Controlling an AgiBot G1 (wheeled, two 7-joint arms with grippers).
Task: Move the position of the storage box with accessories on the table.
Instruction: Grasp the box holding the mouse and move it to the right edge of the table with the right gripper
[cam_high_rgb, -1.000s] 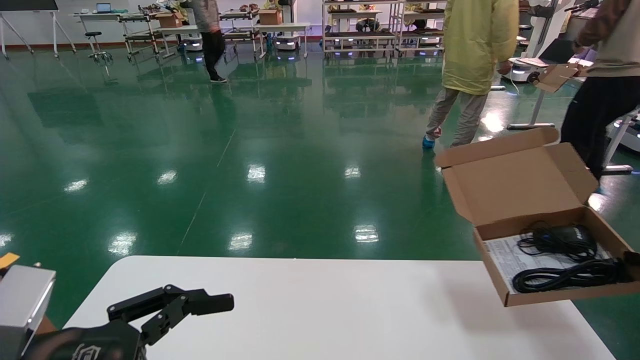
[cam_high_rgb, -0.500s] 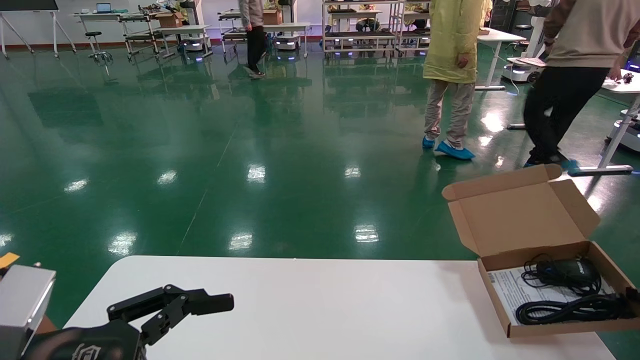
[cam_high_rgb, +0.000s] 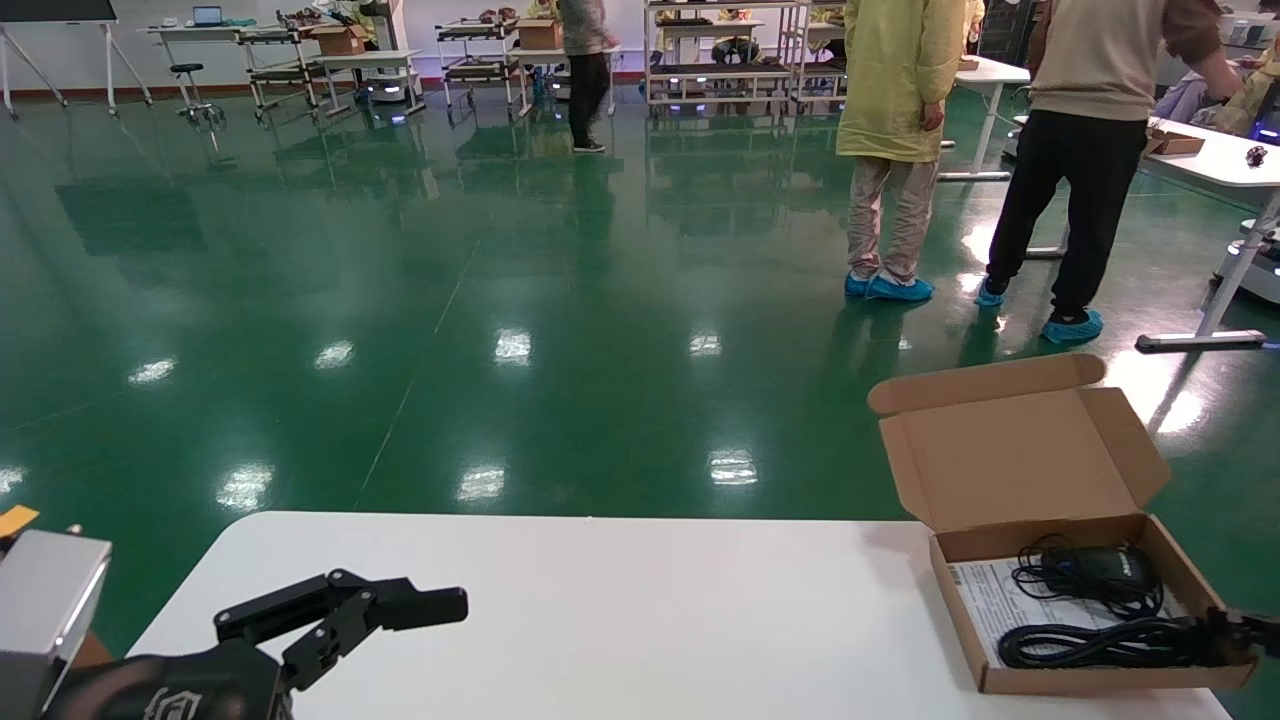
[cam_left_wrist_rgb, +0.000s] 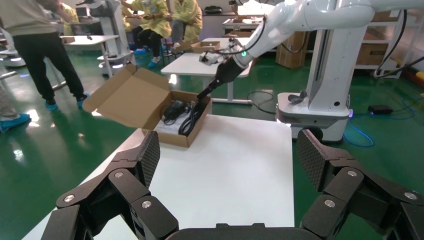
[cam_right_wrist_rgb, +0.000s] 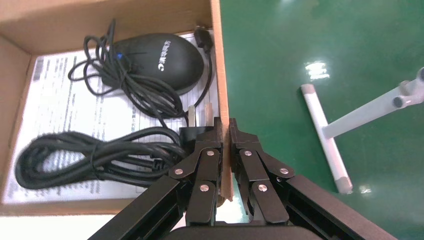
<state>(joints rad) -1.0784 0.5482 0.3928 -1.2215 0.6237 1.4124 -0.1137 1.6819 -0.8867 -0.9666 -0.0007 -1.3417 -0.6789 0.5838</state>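
The robot's right gripper will set the storage box down on the white table's far corner, just inside the table's edge (cam_high_rgb: 1063, 624).
The storage box (cam_high_rgb: 1020, 455), brown cardboard with its lid standing open, is at the far right corner of the white table (cam_high_rgb: 640, 620). I cannot tell whether it rests on the table or hovers just above it. Inside lie coiled black cables (cam_right_wrist_rgb: 90, 155), a black mouse-shaped device (cam_right_wrist_rgb: 160, 62) and a white printed sheet (cam_right_wrist_rgb: 55, 100). My right gripper (cam_right_wrist_rgb: 225, 127) is shut on the box's right side wall (cam_right_wrist_rgb: 220, 60); it also shows in the head view (cam_high_rgb: 1235, 630). My left gripper (cam_left_wrist_rgb: 230, 160) is open and empty over the table's near left part, far from the box (cam_left_wrist_rgb: 150, 100).
Green floor lies beyond the table's far and right edges. Two people (cam_high_rgb: 895, 150) stand on the floor behind the box. A white desk on a metal leg (cam_high_rgb: 1215, 170) is at the far right. The box partly overhangs the table's right edge.
The box, held by my right gripper, has come down and moved left onto the table's far right corner. The people behind have walked. My left arm has not moved.
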